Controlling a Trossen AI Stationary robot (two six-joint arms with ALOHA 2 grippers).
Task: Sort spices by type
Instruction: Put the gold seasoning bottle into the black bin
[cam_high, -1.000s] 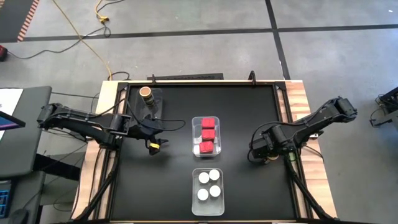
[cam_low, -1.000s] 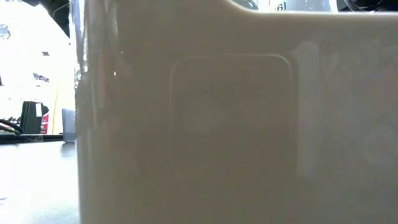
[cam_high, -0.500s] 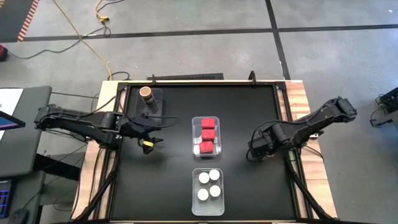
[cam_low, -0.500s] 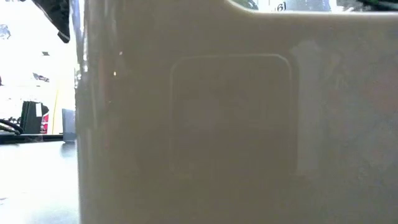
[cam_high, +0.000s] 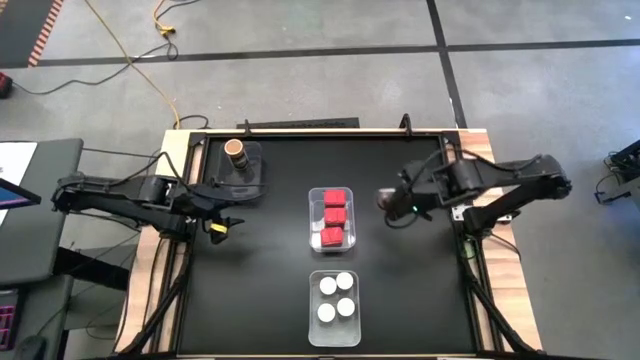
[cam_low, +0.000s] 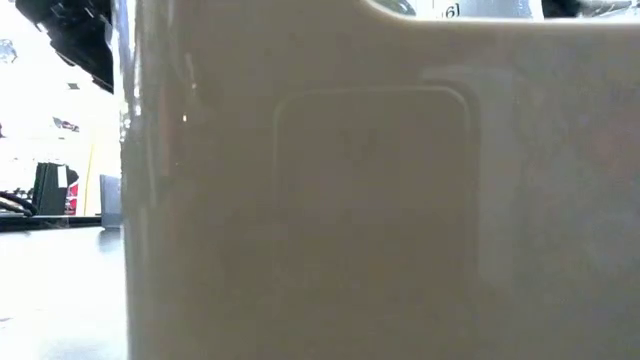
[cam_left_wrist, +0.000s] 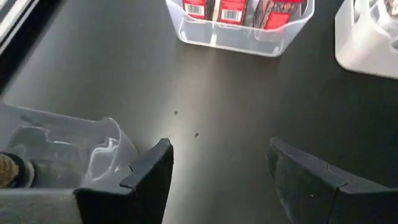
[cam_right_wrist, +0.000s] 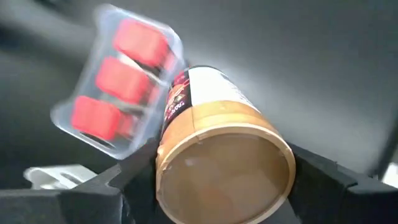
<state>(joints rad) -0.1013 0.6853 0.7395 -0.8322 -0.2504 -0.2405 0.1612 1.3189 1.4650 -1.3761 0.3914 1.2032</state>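
I should use my right gripper to set the brown-topped jar, now hanging above the black table, down on the bare table (cam_high: 294, 240) (cam_right_wrist: 28, 78) between the red boxes' tub and my left gripper.
My right gripper (cam_high: 390, 204) hangs above the black table (cam_high: 270, 300), right of the clear tub of red boxes (cam_high: 332, 218), and is shut on a brown-topped spice jar (cam_right_wrist: 217, 143). At the table's left, my left gripper (cam_left_wrist: 217, 168) stands open, nothing between its fingers. Beside it, another brown-topped jar (cam_high: 235, 150) stands in a clear tub (cam_left_wrist: 62, 146) at the far left corner. Several white-lidded jars (cam_high: 335, 296) stand in a clear tub at the near middle. That tub's pale wall (cam_low: 380, 200) fills the low view. My right gripper pinches the jar between its two fingers, one on each side of the round wall just below the tan lid (cam_right_wrist: 166, 163). The fingers slant down from above. The jar is lifted clear of the table and tilted, its lid toward the wrist and its base pointing down.
The black table lies bare between the left tub and the red boxes' tub (cam_left_wrist: 239, 28). Wooden rails (cam_high: 480, 160) border the table on the left and right. A dark piece of an arm (cam_low: 70, 30) shows at the low view's upper left.
My right gripper has risen from near the table's right edge with the brown-topped jar, gone toward the far edge and the red boxes' tub, and turned its wrist; the jar is lifted clear. My left gripper has drawn back toward the table's left edge.
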